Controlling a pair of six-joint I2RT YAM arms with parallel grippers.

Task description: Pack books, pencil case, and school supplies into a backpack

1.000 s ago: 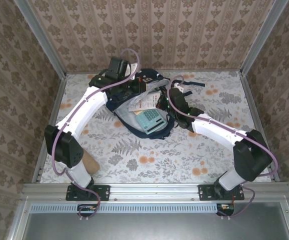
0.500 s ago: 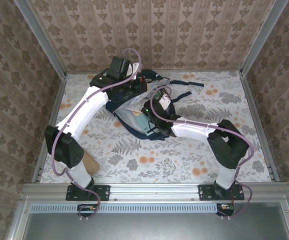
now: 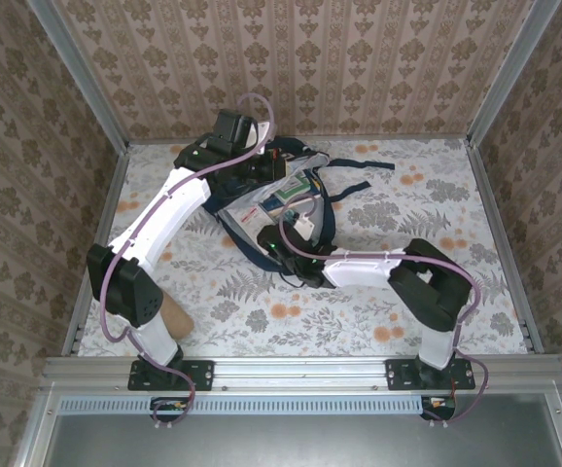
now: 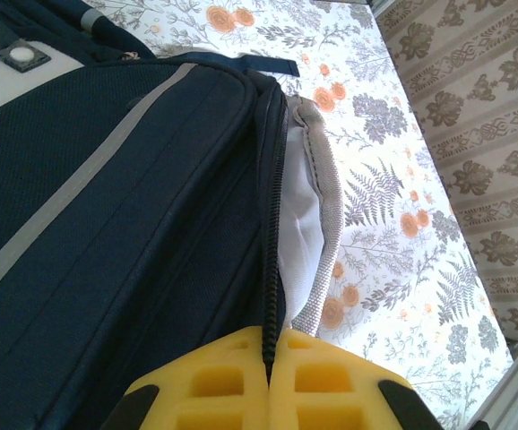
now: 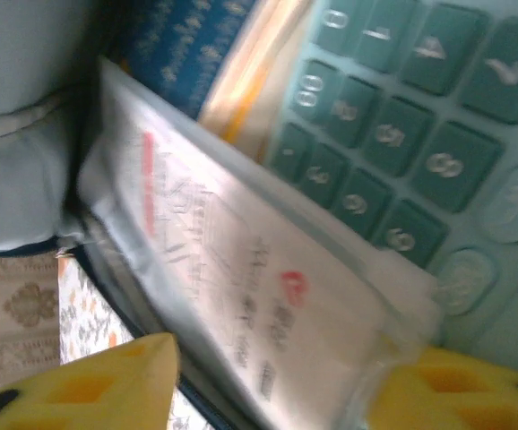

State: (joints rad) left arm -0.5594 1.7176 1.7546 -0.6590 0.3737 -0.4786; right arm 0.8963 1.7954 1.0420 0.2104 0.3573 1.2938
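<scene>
The white card is leaning at a slant next to the teal calculator. Next, my right gripper takes its near end [image 5: 353,363] and pushes it deeper before it gets the pencil case.
The navy backpack [image 3: 332,216] lies open at the middle back of the table. My left gripper [image 4: 268,358] is shut on the backpack's zipper edge [image 4: 272,224], next to the grey lining [image 4: 317,206]; from above it sits at the bag's far left [image 3: 247,167]. My right gripper [image 5: 277,385] is open inside the bag's mouth, at the near-left edge from above [image 3: 273,248]. Between its fingers lies a white card with red print [image 5: 268,296] in clear wrap. The teal calculator [image 5: 420,134] and a dark blue book [image 5: 187,54] lie beyond it. The tan pencil case [image 3: 176,314] rests by the left arm's base.
A dark strap [image 3: 364,185] trails from the bag to the right. Patterned walls with metal posts [image 3: 500,78] close in the table on three sides. The floral tabletop [image 3: 427,195] lies bare right of the bag.
The right arm has swung left across the bag's near side and reached into its mouth, and its jaws have opened. The left arm has held still on the zipper edge.
</scene>
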